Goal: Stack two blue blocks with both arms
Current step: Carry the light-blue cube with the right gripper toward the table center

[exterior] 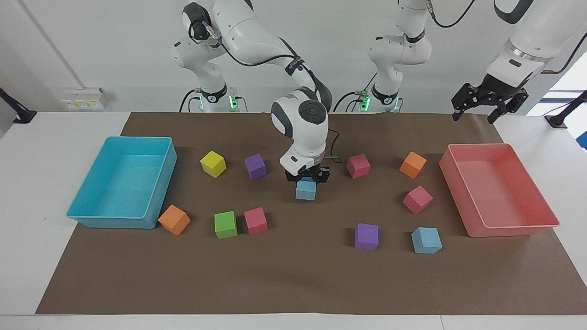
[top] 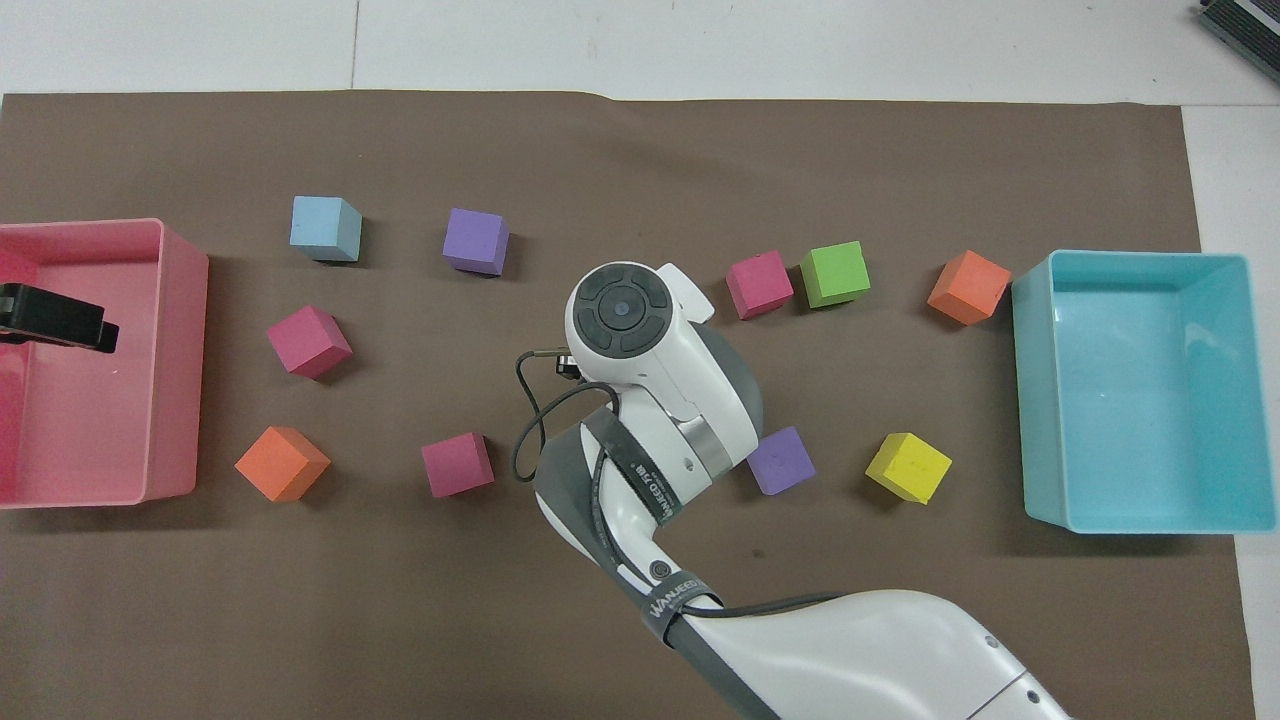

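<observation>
Next, I set the light blue block on the brown mat [top: 608, 385] between the purple cubes, using my right gripper.
My right gripper [exterior: 307, 178] is shut on a light blue block [exterior: 306, 190] and holds it just above the brown mat at the middle of the table. In the overhead view the right arm's wrist [top: 622, 310] hides that block. The other blue block [exterior: 426, 240] [top: 325, 228] rests on the mat toward the left arm's end, beside a purple cube [exterior: 366, 236] and close to the pink bin [exterior: 545, 215]. My left gripper [exterior: 477, 115] [top: 55, 318] hangs open and empty, high over the pink bin's end of the table, where the left arm waits.
A turquoise bin [exterior: 156, 201] stands at the right arm's end. Coloured cubes lie scattered on the mat: yellow [exterior: 213, 163], purple [exterior: 255, 166], orange [exterior: 174, 219], green [exterior: 225, 224] and pink [exterior: 255, 221] near it; two pink [exterior: 358, 165] [exterior: 417, 199] and an orange [exterior: 412, 164] near the pink bin.
</observation>
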